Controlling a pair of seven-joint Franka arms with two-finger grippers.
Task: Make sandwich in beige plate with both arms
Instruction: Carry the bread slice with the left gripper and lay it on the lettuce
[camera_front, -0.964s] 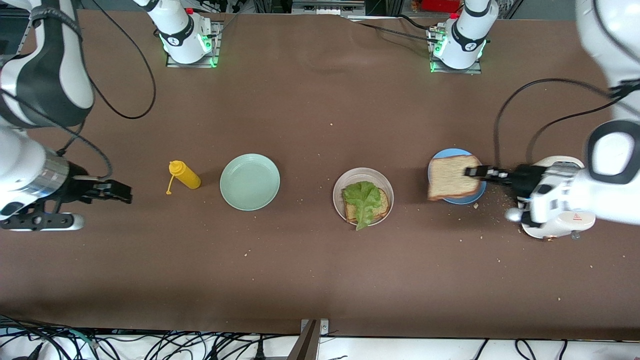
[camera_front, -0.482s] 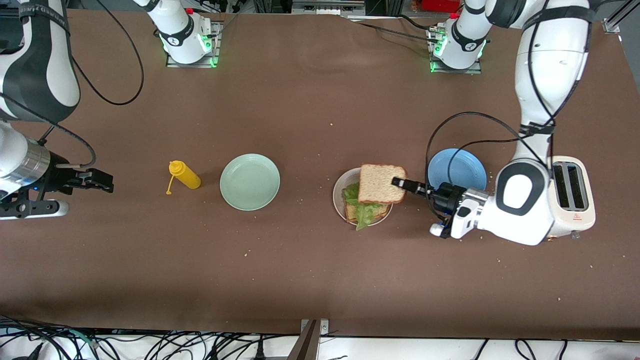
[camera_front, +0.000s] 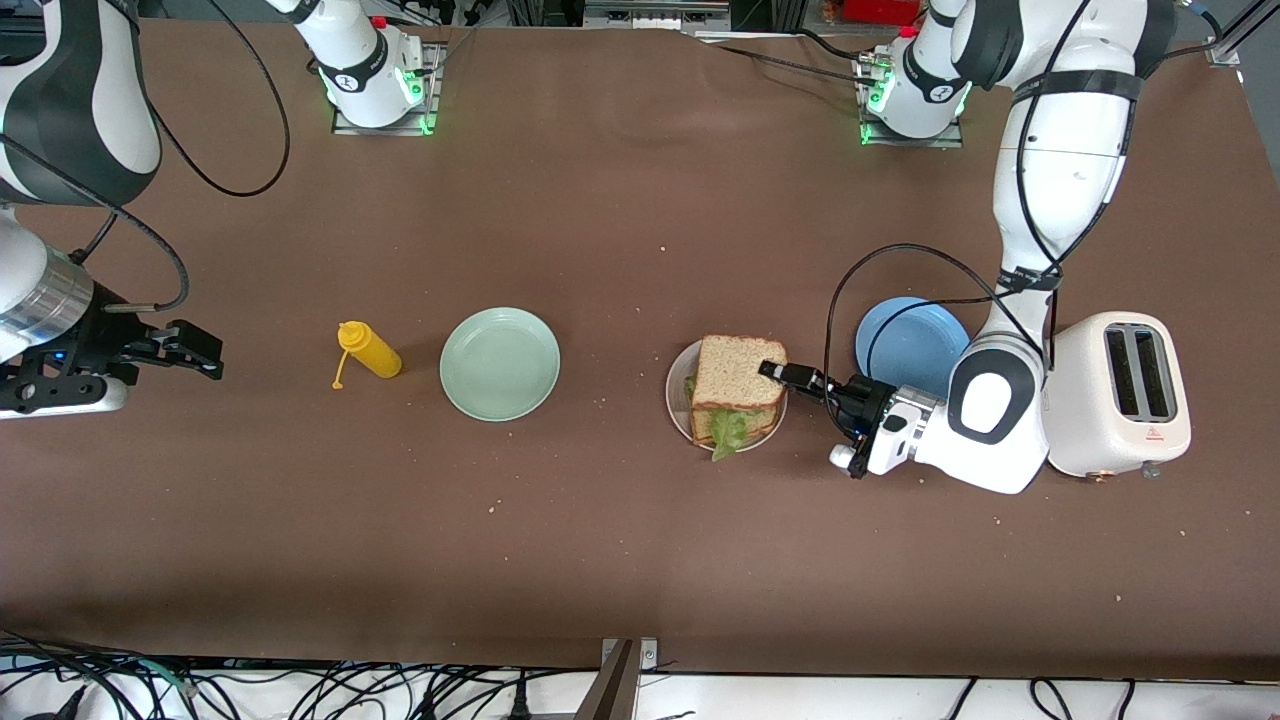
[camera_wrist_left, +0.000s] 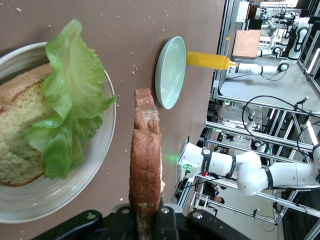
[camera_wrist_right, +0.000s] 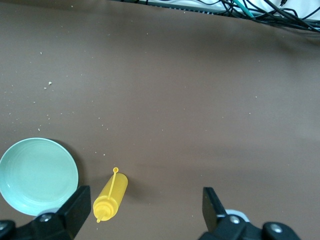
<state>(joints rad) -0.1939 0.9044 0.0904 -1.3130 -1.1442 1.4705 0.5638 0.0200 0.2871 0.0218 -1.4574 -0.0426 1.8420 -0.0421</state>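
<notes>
I need to use my left gripper to release the second slice of bread, now held just over the lettuce, on the green lettuce leaf over the bottom bread slice (camera_front: 726, 385) (camera_wrist_left: 71, 117).
The beige plate (camera_front: 679, 411) holds a bottom bread slice (camera_front: 765, 421) with a green lettuce leaf (camera_front: 730, 432) on it. My left gripper (camera_front: 775, 373) is shut on a second bread slice (camera_front: 735, 372) and holds it flat just over the lettuce. In the left wrist view the held slice (camera_wrist_left: 146, 165) shows edge-on between the fingers, beside the lettuce (camera_wrist_left: 67, 110) and plate (camera_wrist_left: 102, 150). My right gripper (camera_front: 205, 352) is open and empty, waiting at the right arm's end of the table; the right wrist view shows its fingers (camera_wrist_right: 214, 205) wide apart.
A mint green plate (camera_front: 500, 363) and a lying yellow mustard bottle (camera_front: 370, 350) sit toward the right arm's end. A blue plate (camera_front: 905, 335) and a white toaster (camera_front: 1125, 395) stand toward the left arm's end. Crumbs dot the brown table.
My left gripper carried the bread slice from over the blue plate to over the beige plate and holds it above the lettuce. The right gripper drew back slightly toward its end.
</notes>
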